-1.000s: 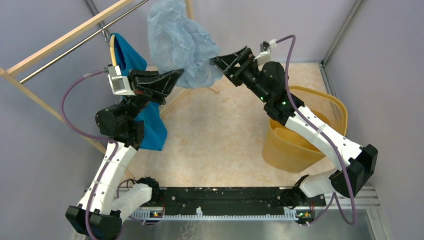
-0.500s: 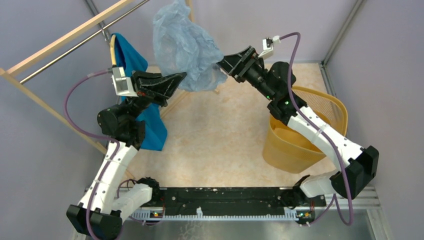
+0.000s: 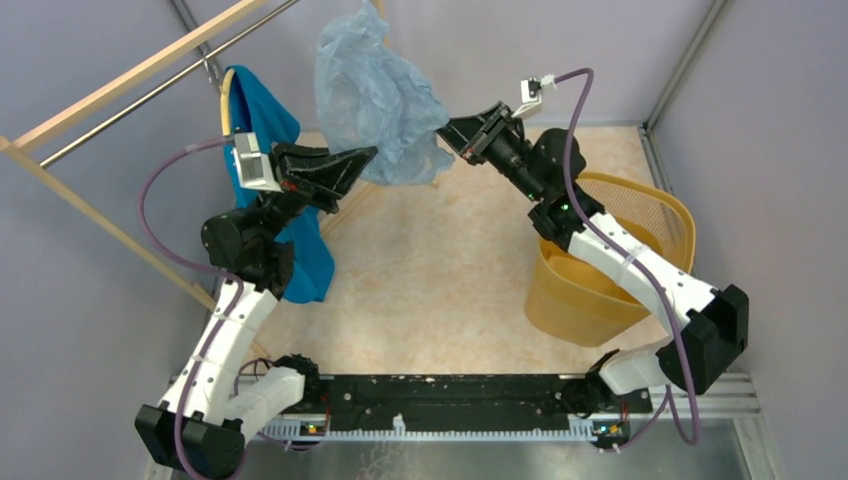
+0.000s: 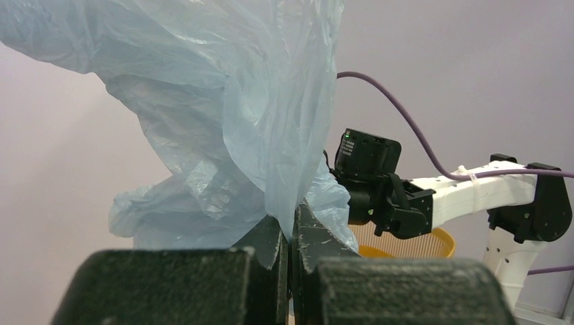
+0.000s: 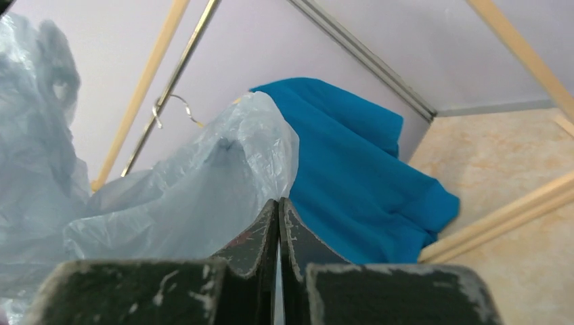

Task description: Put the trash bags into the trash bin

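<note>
The edge of the trash bag is all that my right gripper's shut fingers pinch, so my right gripper needs to open, reach further in and take a deeper fold (image 3: 419,150).
The trash bag (image 3: 375,95), thin, crinkly and pale blue, hangs high over the back of the table between both arms. My left gripper (image 3: 372,153) is shut on its lower left fold; in the left wrist view the film (image 4: 223,101) rises straight out of the closed jaws (image 4: 291,220). My right gripper (image 3: 443,128) is shut at the bag's right edge, and in the right wrist view the plastic (image 5: 169,203) meets the closed fingertips (image 5: 279,202). The trash bin (image 3: 600,300), a yellow-orange mesh basket, stands at the right under the right arm, and its rim (image 4: 406,240) shows behind the right wrist.
A teal-blue shirt (image 3: 265,120) hangs on a hanger from the metal rod (image 3: 130,105) of a wooden rack (image 3: 100,80) at the back left, close behind my left arm. It also shows in the right wrist view as the shirt (image 5: 365,169). Grey walls enclose the table.
My right gripper has gone from open to shut at the bag's right edge, drifting slightly right with the bag. The left gripper and the bag have drifted a little to the right.
</note>
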Available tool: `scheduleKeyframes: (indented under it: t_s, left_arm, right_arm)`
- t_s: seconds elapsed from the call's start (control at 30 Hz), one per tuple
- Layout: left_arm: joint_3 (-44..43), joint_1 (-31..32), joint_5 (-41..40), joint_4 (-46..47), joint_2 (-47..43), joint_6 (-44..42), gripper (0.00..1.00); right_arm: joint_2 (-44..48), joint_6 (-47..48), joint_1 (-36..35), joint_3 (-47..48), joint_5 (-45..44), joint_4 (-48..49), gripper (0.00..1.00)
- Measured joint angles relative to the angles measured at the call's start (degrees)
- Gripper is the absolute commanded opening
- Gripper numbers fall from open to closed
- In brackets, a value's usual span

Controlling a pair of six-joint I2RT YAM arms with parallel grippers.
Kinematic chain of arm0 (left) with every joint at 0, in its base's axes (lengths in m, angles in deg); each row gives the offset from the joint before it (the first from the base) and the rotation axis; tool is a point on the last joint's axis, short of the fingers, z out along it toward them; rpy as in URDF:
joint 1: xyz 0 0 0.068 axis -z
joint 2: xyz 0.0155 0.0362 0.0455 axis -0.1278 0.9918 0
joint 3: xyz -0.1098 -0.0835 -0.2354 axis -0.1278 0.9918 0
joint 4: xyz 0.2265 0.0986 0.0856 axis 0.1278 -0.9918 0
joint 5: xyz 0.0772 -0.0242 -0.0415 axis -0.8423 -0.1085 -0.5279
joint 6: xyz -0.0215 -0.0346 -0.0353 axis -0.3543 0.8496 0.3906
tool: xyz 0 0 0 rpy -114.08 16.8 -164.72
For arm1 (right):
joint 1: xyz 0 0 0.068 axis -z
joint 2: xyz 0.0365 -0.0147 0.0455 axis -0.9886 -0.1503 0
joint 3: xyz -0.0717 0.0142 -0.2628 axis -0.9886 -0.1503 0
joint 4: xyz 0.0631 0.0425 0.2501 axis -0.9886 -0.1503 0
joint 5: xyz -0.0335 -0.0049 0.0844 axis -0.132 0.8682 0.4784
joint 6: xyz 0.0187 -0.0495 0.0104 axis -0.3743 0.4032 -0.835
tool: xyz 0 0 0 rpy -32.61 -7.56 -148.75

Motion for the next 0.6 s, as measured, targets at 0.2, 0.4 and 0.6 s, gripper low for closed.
scheduleKeyframes:
  t_s: [0.2, 0.4, 0.6]
  left_arm:
    - [3.1, 0.0, -1.6, -3.8, -1.1, -1.4, 0.0]
    - [5.9, 0.0, -3.1, -6.0, -3.4, -2.0, 0.0]
    - [5.2, 0.0, -3.2, -5.9, -3.6, -2.3, 0.0]
  right_arm:
    - [0.3, 5.5, 0.2, -2.8, -3.2, -1.1, 0.01]
    - [1.8, 8.0, 0.9, -4.8, -5.3, -1.8, 0.48]
    - [1.7, 5.2, 1.0, -6.1, -2.8, -0.6, 0.68]
